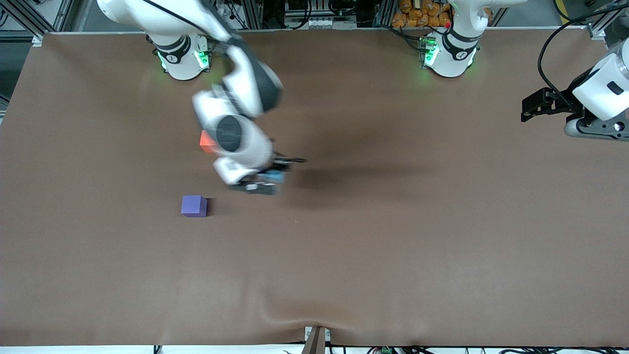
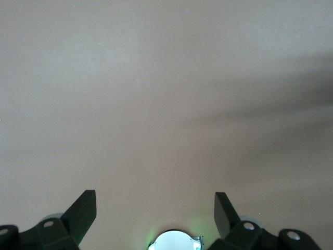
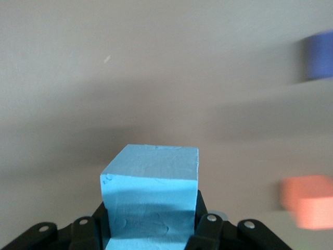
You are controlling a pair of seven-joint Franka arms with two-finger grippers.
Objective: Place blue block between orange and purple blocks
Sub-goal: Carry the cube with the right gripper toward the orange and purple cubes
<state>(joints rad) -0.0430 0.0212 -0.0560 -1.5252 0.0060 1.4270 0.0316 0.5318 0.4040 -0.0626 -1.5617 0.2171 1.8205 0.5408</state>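
I will use my right gripper to set the sky-blue block on the brown cover (image 1: 204,178) (image 3: 318,121) between the blocks, a little closer to the purple block.
My right gripper (image 1: 271,175) is shut on the sky-blue block (image 1: 273,177), held above the table's middle; the block fills the jaws in the right wrist view (image 3: 151,200). The orange block (image 1: 207,141) lies on the table, partly hidden by the right arm, and shows in the right wrist view (image 3: 308,200). The purple block (image 1: 194,206) lies nearer the front camera than the orange one and shows in the right wrist view (image 3: 318,54). My left gripper (image 1: 533,107) is open and empty, waiting at the left arm's end of the table; it shows in its wrist view (image 2: 155,208).
The brown table cover (image 1: 393,236) stretches wide around the blocks. A clamp (image 1: 316,339) sits at the table's front edge. The arm bases (image 1: 183,56) stand along the back.
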